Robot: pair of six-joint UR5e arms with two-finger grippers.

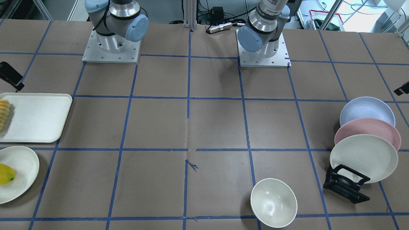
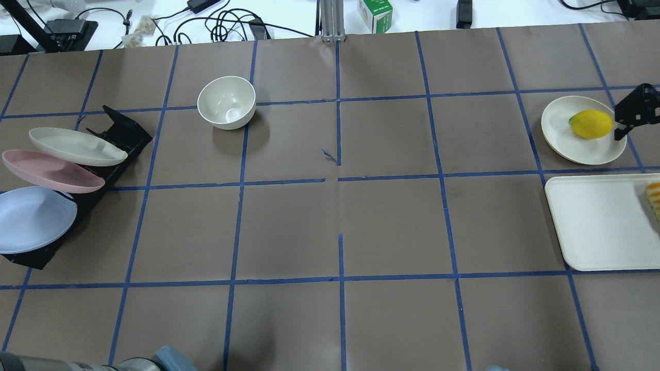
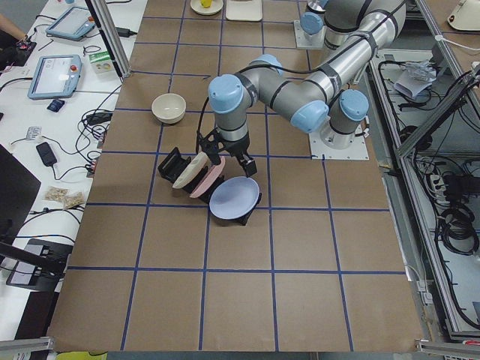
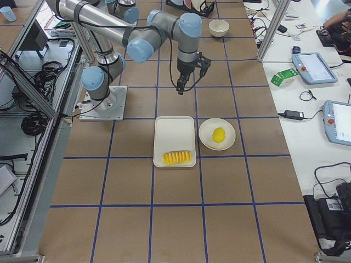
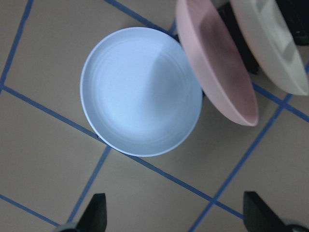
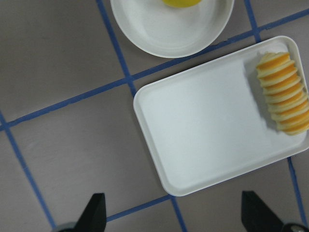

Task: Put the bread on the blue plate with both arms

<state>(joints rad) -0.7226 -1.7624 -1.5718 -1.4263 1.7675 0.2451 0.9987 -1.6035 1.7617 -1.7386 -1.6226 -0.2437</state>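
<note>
Next, my left gripper travels over to the blue plate's rim (image 1: 389, 107) (image 5: 82, 95), on the side that is farthest from the white tray, and closes on it there.
The bread (image 6: 284, 93), a ridged yellow-orange loaf, lies at one end of a white tray (image 6: 207, 125); it also shows in the exterior right view (image 4: 177, 158) and at the front-facing view's left edge (image 1: 3, 113). The blue plate (image 5: 140, 92) leans in a black rack (image 1: 346, 183), as the plate nearest the robot (image 1: 366, 110) (image 2: 31, 219). My left gripper (image 5: 176, 217) is open and empty above the blue plate (image 3: 234, 199). My right gripper (image 6: 175, 217) is open and empty, hovering above the table beside the tray (image 4: 189, 76).
A pink plate (image 1: 367, 131) and a cream plate (image 1: 364, 158) lean in the same rack. A yellow lemon (image 2: 590, 123) lies on a cream plate (image 2: 562, 129) next to the tray. A white bowl (image 2: 227, 102) stands on the table's far side.
</note>
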